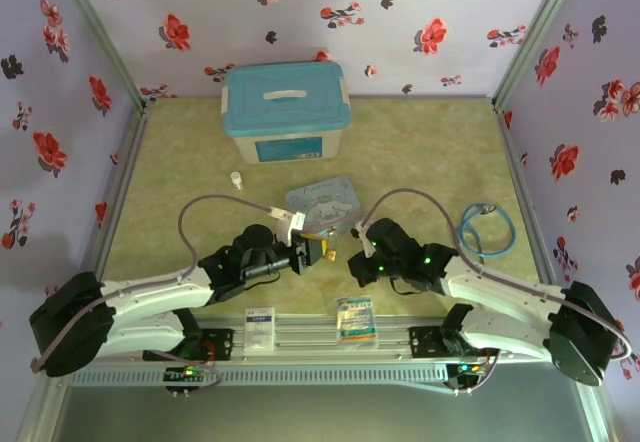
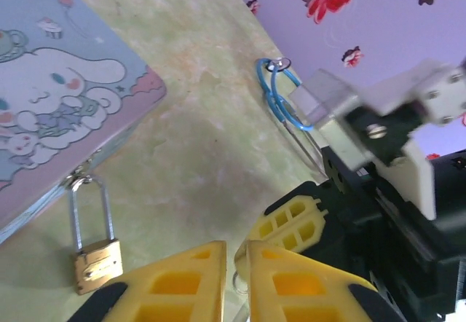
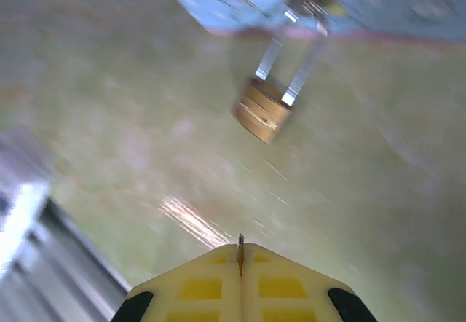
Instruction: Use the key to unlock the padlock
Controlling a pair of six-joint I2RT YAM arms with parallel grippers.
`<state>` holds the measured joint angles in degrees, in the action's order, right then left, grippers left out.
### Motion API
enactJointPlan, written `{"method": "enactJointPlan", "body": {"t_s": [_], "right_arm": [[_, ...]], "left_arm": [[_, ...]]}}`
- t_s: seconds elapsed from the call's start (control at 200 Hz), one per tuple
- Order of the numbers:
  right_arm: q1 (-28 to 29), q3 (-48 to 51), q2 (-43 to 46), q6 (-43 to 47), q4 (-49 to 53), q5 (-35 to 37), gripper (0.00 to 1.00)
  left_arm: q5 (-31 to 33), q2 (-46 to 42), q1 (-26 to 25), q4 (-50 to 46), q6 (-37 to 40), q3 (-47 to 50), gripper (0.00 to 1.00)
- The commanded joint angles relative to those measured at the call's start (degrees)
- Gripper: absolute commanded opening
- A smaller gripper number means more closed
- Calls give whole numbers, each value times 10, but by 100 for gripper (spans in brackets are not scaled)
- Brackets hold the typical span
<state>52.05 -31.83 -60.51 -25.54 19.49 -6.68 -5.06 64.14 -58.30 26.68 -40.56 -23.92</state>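
Next, my right gripper sets the key down and takes it by its ring end (image 2: 239,284) with the blade clear, since only the key's thin tip sticks out of it now.
The padlock (image 2: 96,264), a tiny brass block on a thin silver shackle, hangs from the hasp of the pale blue cartoon tin (image 2: 51,96). From the right wrist the padlock (image 3: 263,112) lies ahead on the table below the tin's (image 3: 233,1) edge. My right gripper (image 3: 241,248) is shut, and the thin metal tip of the key (image 3: 240,240) pokes out between its fingertips. My left gripper (image 2: 237,248) is higher up and off to its side. Its jaws are almost together, with the key's small ring (image 2: 244,282) seen beyond the narrow gap. Both grippers (image 1: 322,250) (image 1: 352,260) hover just in front of the tin (image 1: 322,200).
A blue-lidded plastic box (image 1: 285,112) stands at the back. A small white bottle (image 1: 236,179) sits left of the tin. A coiled blue cable (image 1: 487,227) lies at the right. Two printed cards (image 1: 259,327) (image 1: 356,320) rest on the front rail.
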Motion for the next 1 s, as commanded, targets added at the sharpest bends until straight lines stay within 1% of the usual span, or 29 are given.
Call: {"method": "enactJointPlan", "body": {"t_s": [0.0,0.055,0.13,0.17,0.275,0.455,0.59,0.625,0.65,0.72,0.745,0.785,0.805,0.935,0.995], "right_arm": [[-3,-37,-17,-50,154,93,0],[-3,-50,-32,-64,183,107,0],[-3,-70,-69,-66,203,109,0],[-3,-75,-94,-60,196,99,0],[-3,-79,-154,-29,140,39,0],[-7,-118,-243,8,144,35,0],[-17,-140,-284,22,139,30,0],[-18,-143,-290,23,138,30,3],[-20,-146,-292,23,138,31,8],[-23,-150,-296,24,136,34,18],[-24,-152,-297,23,137,36,25],[-24,-154,-297,21,138,41,38],[-24,-154,-296,19,139,44,42],[-24,-158,-291,-6,150,68,50],[-22,-152,-281,-31,149,78,50]], "left_arm": [[38,-14,-3,-66,3,-7,15],[43,-12,-3,-82,2,-14,15],[46,-1,-3,-91,0,-22,15],[45,5,-3,-90,-1,-24,15],[46,18,-3,-84,-2,-24,15],[45,7,-3,-82,-2,-13,15],[50,1,-3,-84,-2,-6,16],[51,2,-3,-85,-2,-6,16],[51,2,-4,-85,-1,-6,17],[51,4,-3,-85,-1,-6,18],[51,4,-3,-85,-1,-6,18],[51,5,-3,-84,-1,-5,19],[52,6,-3,-84,0,-6,20],[54,12,-3,-81,3,-8,22],[54,16,-3,-83,5,-10,23]]}}
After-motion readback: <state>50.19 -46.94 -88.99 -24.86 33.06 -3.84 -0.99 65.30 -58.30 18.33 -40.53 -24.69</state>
